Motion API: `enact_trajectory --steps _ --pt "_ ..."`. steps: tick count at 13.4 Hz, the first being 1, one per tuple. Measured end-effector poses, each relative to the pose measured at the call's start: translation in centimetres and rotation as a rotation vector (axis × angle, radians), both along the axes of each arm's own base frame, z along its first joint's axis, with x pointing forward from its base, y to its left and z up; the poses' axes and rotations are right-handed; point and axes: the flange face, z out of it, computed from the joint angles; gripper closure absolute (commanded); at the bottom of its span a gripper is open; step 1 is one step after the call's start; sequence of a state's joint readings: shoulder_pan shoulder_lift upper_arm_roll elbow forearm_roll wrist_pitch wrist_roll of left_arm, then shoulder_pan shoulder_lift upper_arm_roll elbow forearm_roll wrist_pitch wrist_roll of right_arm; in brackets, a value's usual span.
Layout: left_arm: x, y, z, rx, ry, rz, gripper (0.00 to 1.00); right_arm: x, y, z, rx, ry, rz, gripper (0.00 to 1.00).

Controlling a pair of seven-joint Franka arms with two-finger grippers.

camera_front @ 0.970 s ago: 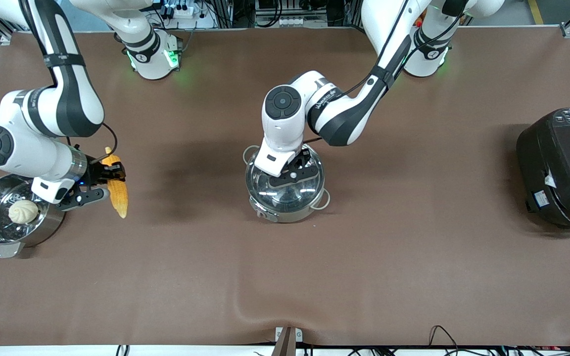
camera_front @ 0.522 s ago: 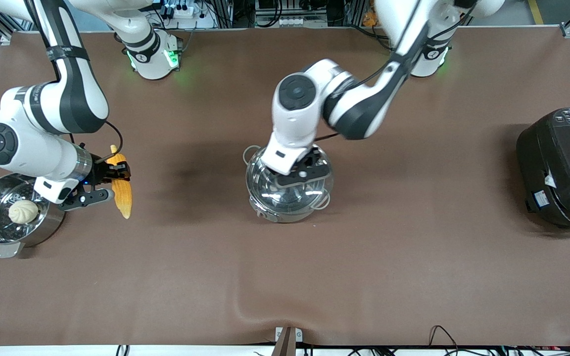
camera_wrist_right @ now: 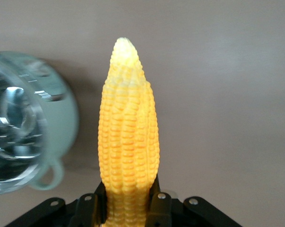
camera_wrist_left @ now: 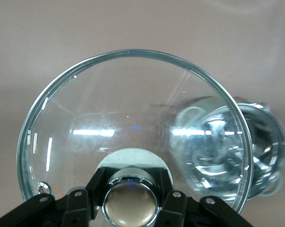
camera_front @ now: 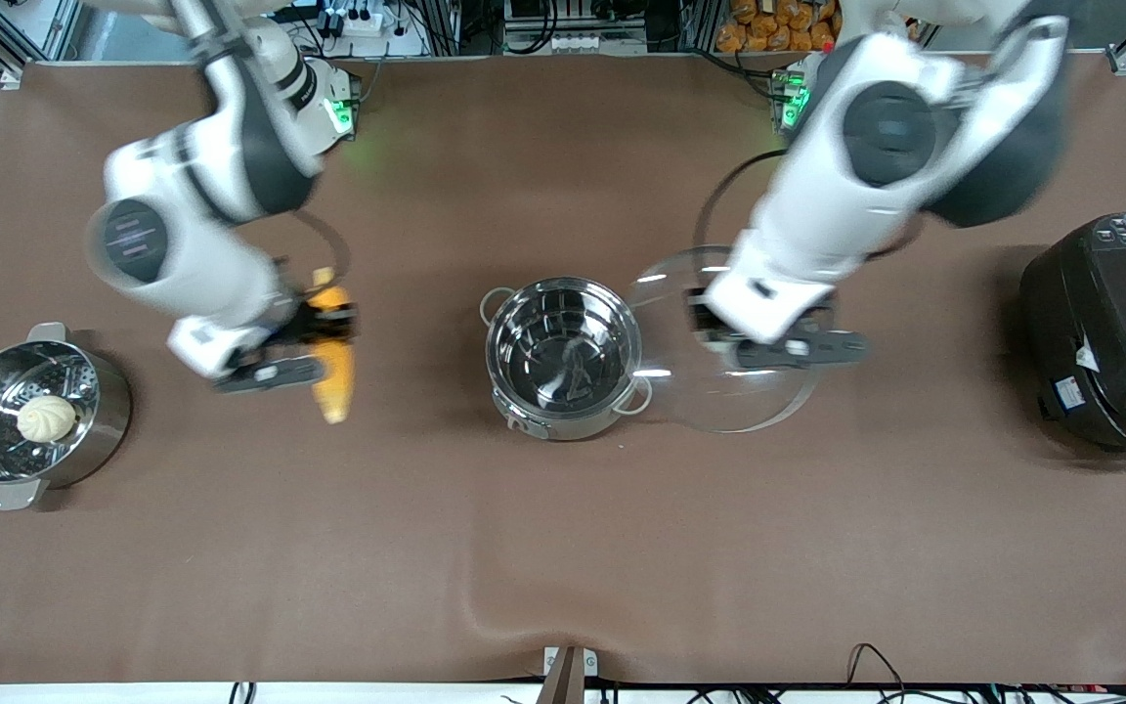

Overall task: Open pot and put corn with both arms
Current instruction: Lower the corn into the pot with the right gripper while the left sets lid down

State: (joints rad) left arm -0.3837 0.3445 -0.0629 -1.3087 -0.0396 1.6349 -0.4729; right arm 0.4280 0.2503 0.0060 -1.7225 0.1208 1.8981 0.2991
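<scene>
I will release the glass lid with my left gripper on the brown mat (camera_front: pixel 805 376) between the steel pot and the black cooker. The lid is now in the air beside the pot.
The steel pot (camera_front: pixel 563 354) stands open and empty in the middle of the table. My left gripper (camera_front: pixel 780 344) is shut on the copper-coloured knob (camera_wrist_left: pixel 130 206) of the glass lid (camera_front: pixel 685 383) and holds it in the air over the table beside the pot, toward the left arm's end. The pot also shows through the lid's edge in the left wrist view (camera_wrist_left: pixel 255 142). My right gripper (camera_front: pixel 301 334) is shut on the corn (camera_front: pixel 334 376), held over the table between the steamer pot and the pot. In the right wrist view the corn (camera_wrist_right: pixel 128 137) points out from the gripper (camera_wrist_right: pixel 129 208), with the pot (camera_wrist_right: pixel 12 137) off to one side.
A steel steamer pot (camera_front: pixel 106 391) with a pale bun (camera_front: pixel 45 418) in it stands at the right arm's end. A large black cooker (camera_front: pixel 1110 332) stands at the left arm's end. The brown mat has a raised wrinkle (camera_front: pixel 485 587) near the front camera.
My left gripper has lifted the lid off the pot and carried it toward the left arm's end. My right gripper has carried the corn from beside the steamer pot toward the pot.
</scene>
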Motion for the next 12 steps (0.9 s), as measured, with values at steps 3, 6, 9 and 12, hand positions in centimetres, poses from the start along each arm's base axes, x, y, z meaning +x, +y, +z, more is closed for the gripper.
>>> enact_trajectory --steps 3,6,9,12 --pt "1.2 8.3 -2.7 0.016 0.047 0.005 1.0 -2.5 10.9 -0.8 -0.007 -0.007 -0.08 0.78" --pt "1.0 12.2 -9.8 0.022 0.022 0.046 1.0 -4.2 18.8 -4.1 -0.016 -0.007 -0.141 0.77" --pt "-0.5 14.3 -15.9 0.041 0.024 0.051 1.0 -4.3 22.2 -8.3 -0.006 -0.025 -0.209 0.61" --pt "-2.2 15.1 -21.7 0.029 -0.03 0.055 1.0 -4.3 23.0 -10.0 -0.015 -0.019 -0.246 0.16"
